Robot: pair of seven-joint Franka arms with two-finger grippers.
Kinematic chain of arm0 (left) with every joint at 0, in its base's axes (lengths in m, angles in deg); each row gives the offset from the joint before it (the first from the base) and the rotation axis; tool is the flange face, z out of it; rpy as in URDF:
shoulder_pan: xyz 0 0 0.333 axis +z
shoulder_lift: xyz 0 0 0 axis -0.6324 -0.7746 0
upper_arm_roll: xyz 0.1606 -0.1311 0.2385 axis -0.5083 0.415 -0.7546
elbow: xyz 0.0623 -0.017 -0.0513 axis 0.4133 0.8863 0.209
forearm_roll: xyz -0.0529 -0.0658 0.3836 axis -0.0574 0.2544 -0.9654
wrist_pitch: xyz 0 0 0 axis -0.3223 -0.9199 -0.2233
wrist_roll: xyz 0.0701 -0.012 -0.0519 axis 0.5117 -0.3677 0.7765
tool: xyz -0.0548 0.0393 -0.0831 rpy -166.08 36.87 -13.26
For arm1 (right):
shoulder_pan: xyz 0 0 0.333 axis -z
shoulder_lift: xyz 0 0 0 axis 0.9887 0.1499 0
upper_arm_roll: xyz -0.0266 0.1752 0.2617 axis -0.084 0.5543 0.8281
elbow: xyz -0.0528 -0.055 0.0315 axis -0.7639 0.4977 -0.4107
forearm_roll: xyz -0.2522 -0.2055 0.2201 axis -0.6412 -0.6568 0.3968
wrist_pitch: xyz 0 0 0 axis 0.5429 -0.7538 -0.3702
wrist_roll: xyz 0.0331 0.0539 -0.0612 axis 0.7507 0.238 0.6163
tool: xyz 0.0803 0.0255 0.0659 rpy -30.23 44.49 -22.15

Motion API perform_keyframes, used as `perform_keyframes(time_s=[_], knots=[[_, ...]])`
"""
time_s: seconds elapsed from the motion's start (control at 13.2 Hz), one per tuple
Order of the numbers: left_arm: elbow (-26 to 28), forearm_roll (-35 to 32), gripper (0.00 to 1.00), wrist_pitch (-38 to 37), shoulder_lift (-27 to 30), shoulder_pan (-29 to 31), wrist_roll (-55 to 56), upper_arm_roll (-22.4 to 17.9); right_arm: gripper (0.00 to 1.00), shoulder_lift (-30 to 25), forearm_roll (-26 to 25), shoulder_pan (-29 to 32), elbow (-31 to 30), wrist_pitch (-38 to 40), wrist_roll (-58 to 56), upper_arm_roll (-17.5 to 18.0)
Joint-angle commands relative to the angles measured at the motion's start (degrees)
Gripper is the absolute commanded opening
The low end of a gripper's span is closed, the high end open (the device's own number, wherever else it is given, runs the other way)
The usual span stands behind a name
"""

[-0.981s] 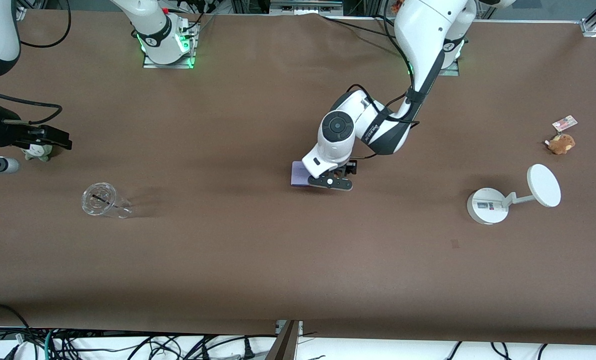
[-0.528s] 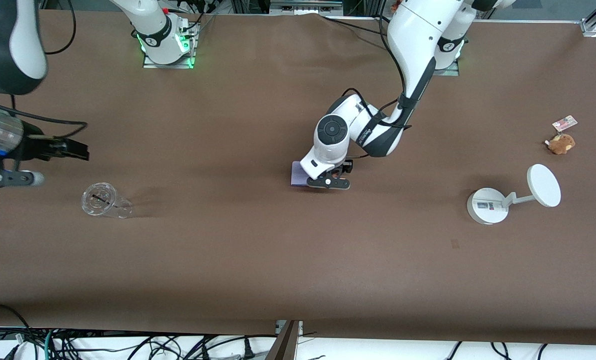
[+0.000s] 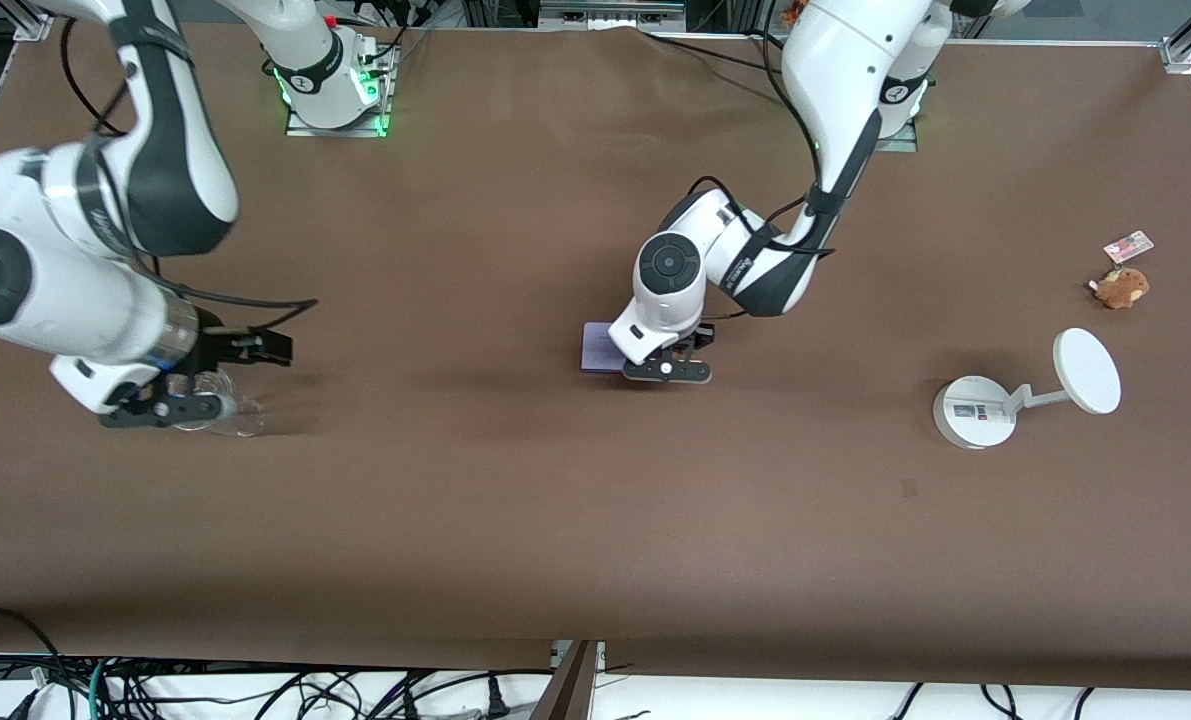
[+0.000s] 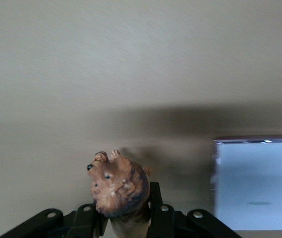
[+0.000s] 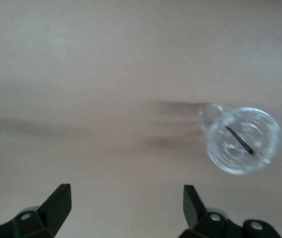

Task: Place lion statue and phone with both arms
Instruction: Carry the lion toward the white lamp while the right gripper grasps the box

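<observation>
Next, I release the lion statue with my left gripper on the table (image 3: 923,400) beside the white stand's round base, on the side nearer the phone.
My left gripper (image 3: 667,368) is shut on the lion statue (image 4: 118,186), an orange-brown figurine with a darker mane, and holds it low over the table. In the front view the hand hides the lion. The phone (image 3: 597,350), a pale lavender slab, lies flat on the table right beside this gripper, toward the right arm's end; it also shows in the left wrist view (image 4: 257,183). My right gripper (image 3: 160,408) is open and empty over the table beside a clear cup (image 3: 233,414). In the right wrist view its fingers (image 5: 59,201) stand wide apart over bare table.
The clear cup (image 5: 242,139) stands upright with a dark stick in it. A white round-based stand (image 3: 975,410) and a small brown plush (image 3: 1122,287) with a tag (image 3: 1128,244) sit toward the left arm's end.
The right arm has swung in from the table's end to the clear cup, its hand now partly covering it. The left gripper has shifted slightly beside the phone, still holding the lion.
</observation>
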Motion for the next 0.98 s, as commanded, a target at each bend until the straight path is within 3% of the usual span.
perform_keyframes(time_s=[0.0, 0.45, 0.75, 0.91], knots=[[0.63, -2.00, 0.21, -6.53, 5.44, 4.91, -7.67, 0.18, 1.00, 3.88, 0.93, -3.24, 1.21, -3.32, 2.84, -0.25], [0.80, -3.31, 0.21, -11.47, 8.70, 20.19, -24.37, -0.08, 1.00, 10.38, 1.02, -13.78, 1.30, -12.20, 19.44, -0.16], [1.33, -13.74, 0.22, -7.97, 6.60, 26.53, -29.85, -0.17, 1.00, 14.52, 0.93, -22.57, 1.48, -17.55, 33.59, -0.07], [3.60, -14.22, 0.22, -3.58, 5.98, 29.27, -31.95, 0.18, 1.00, 16.01, 0.93, -26.62, 1.56, -21.16, 39.04, -0.07]])
